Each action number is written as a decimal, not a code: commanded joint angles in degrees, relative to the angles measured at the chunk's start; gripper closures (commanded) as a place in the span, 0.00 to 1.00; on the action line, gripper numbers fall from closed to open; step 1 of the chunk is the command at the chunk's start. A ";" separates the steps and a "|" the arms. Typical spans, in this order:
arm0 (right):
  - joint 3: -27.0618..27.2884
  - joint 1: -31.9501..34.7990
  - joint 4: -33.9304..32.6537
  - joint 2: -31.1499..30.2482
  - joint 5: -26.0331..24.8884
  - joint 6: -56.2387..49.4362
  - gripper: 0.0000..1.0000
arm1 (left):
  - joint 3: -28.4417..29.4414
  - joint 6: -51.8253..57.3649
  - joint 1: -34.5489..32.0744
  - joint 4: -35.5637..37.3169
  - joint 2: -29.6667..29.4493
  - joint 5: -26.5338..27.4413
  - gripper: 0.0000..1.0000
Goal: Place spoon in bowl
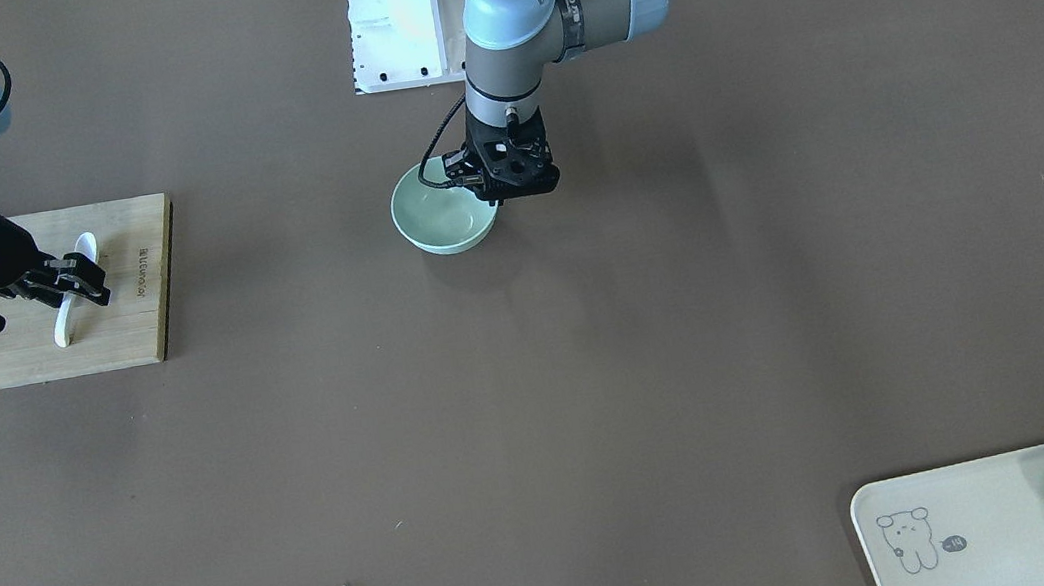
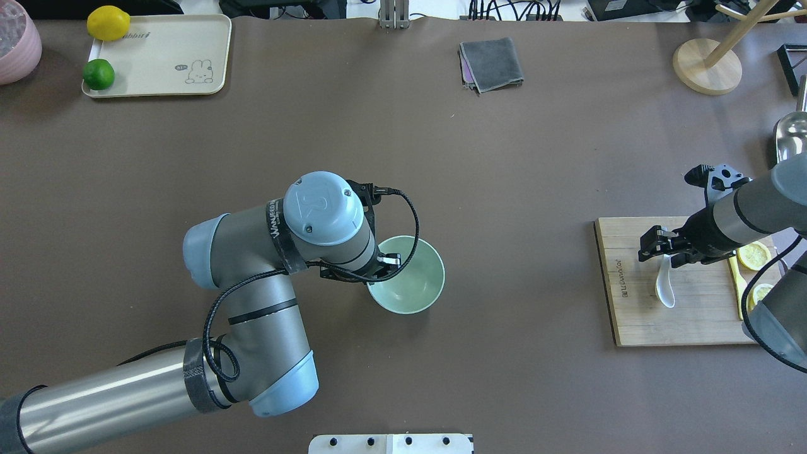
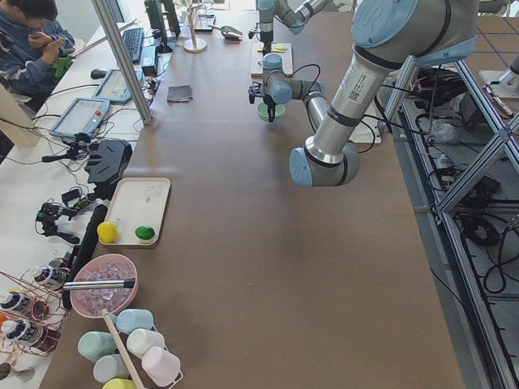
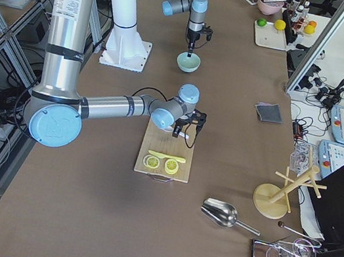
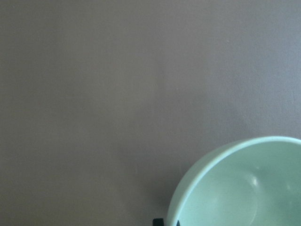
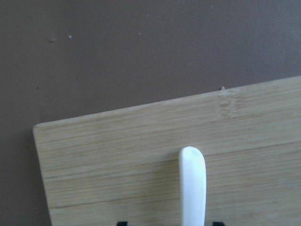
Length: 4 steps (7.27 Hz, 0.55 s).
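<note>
After it closes on the white spoon and carries it over, my right gripper will let go of it in the mint-green bowl point(image 1: 440, 241), against the bowl's rim that faces the grey cloth.
The mint-green bowl point(image 2: 413, 280) stands upright near the table's middle and also shows in the front view point(image 1: 441, 215). My left gripper point(image 2: 386, 260) points down at the bowl's rim on my left side, shut on the rim, one finger inside and one outside. The left wrist view shows that rim point(image 5: 197, 169). The white spoon point(image 2: 664, 289) lies on the wooden cutting board point(image 2: 630, 315) at my right. My right gripper point(image 2: 656, 247) is open and low over the spoon's handle point(image 6: 193, 188), with a fingertip on each side and not closed on it.
Lemon slices point(image 2: 754, 255) and a yellow knife point(image 2: 736, 284) lie on the board behind the right gripper. A cream tray point(image 2: 157, 57) with a lemon and a lime sits far left. A grey cloth point(image 2: 492, 63), a wooden stand point(image 2: 706, 66) and a metal scoop point(image 2: 791, 135) lie at the far side.
</note>
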 commanded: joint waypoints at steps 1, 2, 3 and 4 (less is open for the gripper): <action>0.08 0.01 0.05 0.35 -0.48 0.26 1.00 | -0.11 -1.62 0.47 -0.22 -0.26 0.05 0.51; 0.17 0.01 0.05 0.44 -0.39 0.17 1.00 | -0.19 -1.54 0.56 -0.23 -0.43 0.14 0.04; 0.52 0.01 0.05 0.44 -0.39 0.17 1.00 | -0.28 -1.53 0.56 -0.23 -0.35 0.14 0.03; 2.00 0.10 -0.30 0.61 -0.04 0.17 1.00 | -1.24 -1.53 0.56 -0.14 -0.17 0.14 0.03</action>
